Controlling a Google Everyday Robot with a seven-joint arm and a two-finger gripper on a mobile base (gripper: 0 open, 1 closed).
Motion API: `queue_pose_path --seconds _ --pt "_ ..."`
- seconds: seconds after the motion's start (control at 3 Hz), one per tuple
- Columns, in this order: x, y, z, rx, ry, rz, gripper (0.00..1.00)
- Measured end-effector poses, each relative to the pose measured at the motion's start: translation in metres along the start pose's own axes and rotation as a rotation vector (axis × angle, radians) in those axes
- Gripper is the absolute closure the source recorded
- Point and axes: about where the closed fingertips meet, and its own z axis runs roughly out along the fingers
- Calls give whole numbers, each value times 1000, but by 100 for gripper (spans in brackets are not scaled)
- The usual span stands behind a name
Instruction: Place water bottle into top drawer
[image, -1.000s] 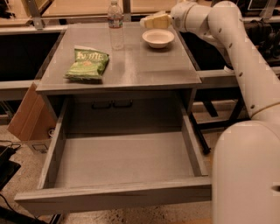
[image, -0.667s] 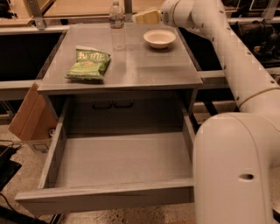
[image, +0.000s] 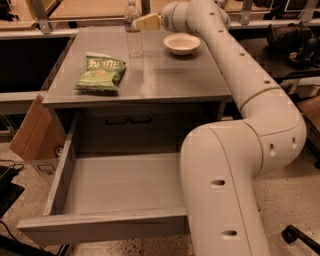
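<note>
The clear water bottle has a white cap. My gripper will close next around the middle (image: 132, 30) of the bottle, well below that cap.
The water bottle (image: 133, 30), clear with a white cap, stands upright at the back of the grey table (image: 170, 75), left of centre. My gripper (image: 146, 21) is at the far edge of the table, just right of the bottle's upper part and very close to it. The top drawer (image: 120, 185) is pulled wide open below the table's front edge, and its smooth grey inside holds nothing. My arm (image: 235, 165) reaches from the lower right over the table and hides the drawer's right side.
A white bowl (image: 182, 44) sits right of the bottle, under my arm's wrist. A green chips bag (image: 101, 73) lies on the table's left half. A cardboard box (image: 32, 132) leans at the table's left side. Dark shelving stands to the right.
My gripper has moved left from beside the bowl to right next to the bottle. My arm has swung in and now covers the drawer's right side.
</note>
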Motion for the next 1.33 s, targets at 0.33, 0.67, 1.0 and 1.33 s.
queue_pose_path --seconds 0.33,0.67,1.0,1.33 --pt "5 13 25 -24 -16 58 0" --pt "11 32 52 -63 -52 92 0" --pt "17 43 67 -84 -70 93 0" --pt "24 50 77 -91 -71 97 0"
